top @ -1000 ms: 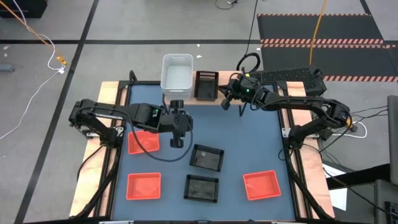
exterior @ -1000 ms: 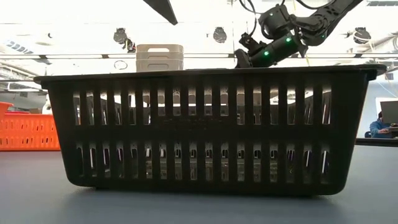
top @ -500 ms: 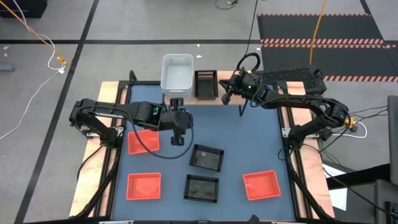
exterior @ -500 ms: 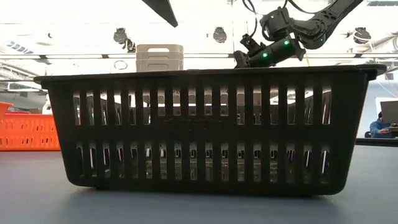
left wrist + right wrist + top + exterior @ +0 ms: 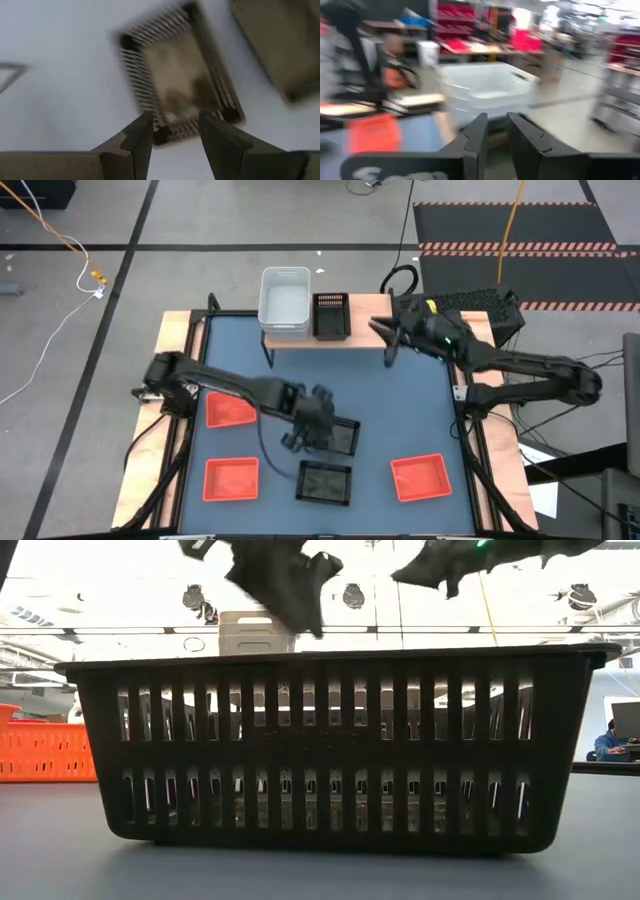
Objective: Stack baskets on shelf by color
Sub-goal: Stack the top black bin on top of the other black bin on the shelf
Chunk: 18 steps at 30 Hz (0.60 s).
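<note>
My left gripper should grab the basket's short-end rim [image 5: 309, 442] [image 5: 183, 131] facing my left arm to take the black basket in the middle of the mat.
My left gripper [image 5: 315, 423] [image 5: 175, 125] is open above the left end of a black mesh basket [image 5: 336, 436] [image 5: 180, 75] that sits on the mat in the middle of the table. A second black basket [image 5: 325, 482] [image 5: 330, 750] sits nearer the near edge. On the light-wood shelf [image 5: 370, 335] at the far edge stand nested white baskets [image 5: 285, 300] [image 5: 485, 92] and one black basket [image 5: 331, 315]. My right gripper [image 5: 385, 330] [image 5: 496, 127] hovers over the shelf's right part with a narrow gap between its fingers, holding nothing. Three red baskets [image 5: 230, 410] [image 5: 231, 478] [image 5: 418, 477] sit on the mat.
The blue mat [image 5: 400, 410] has bare room between the shelf and the loose baskets, and along the right side. Light wooden table edges [image 5: 175, 330] run left and right. A cable [image 5: 268, 445] trails from my left arm. A person sits far off in the room [image 5: 607, 740].
My left gripper has swung fast from near the table's left-middle toward the near right, ending above the middle black basket. My right gripper has drawn back from the black basket on the shelf, toward the table's right. The baskets have kept their places.
</note>
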{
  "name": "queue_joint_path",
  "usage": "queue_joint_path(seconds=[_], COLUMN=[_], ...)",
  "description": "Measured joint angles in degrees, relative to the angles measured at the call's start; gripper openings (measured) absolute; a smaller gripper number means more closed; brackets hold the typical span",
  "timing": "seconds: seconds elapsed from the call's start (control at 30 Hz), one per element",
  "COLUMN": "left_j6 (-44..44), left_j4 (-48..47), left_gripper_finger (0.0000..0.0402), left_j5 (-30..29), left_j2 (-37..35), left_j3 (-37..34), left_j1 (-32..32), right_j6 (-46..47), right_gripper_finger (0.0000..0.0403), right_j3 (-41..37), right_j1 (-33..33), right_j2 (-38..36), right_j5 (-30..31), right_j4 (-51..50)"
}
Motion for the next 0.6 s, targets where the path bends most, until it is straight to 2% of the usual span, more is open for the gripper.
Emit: queue_joint_path(seconds=[0.13,0.23,0.37,0.6], left_j6=[11.3,17.1,25.9,33.7], left_j4=[-6.8,-8.0,-7.4,-6.7], left_gripper_finger=[0.0161,0.0161,0.0161,0.0161], left_j5=[-0.9,-3.7,-5.8,-7.1], left_j2=[4.4,6.1,6.9,7.0], left_j3=[-0.1,-0.1,-0.1,0.0], left_j1=[-2.7,-4.1,-5.1,-3.5], right_j6=[0.6,-1.4,-3.7,-5.7], right_gripper_finger=[0.0083,0.0089,0.0091,0.0091], right_j3=[-4.5,-7.3,-10.4,-11.6], right_j1=[7.4,10.7,12.4,12.7], right_j2=[-4.0,-4.2,-1.9,1.0], right_j5=[0.2,3.1,7.4,7.6], right_j4=[3.1,6.6,11.2,15.4])
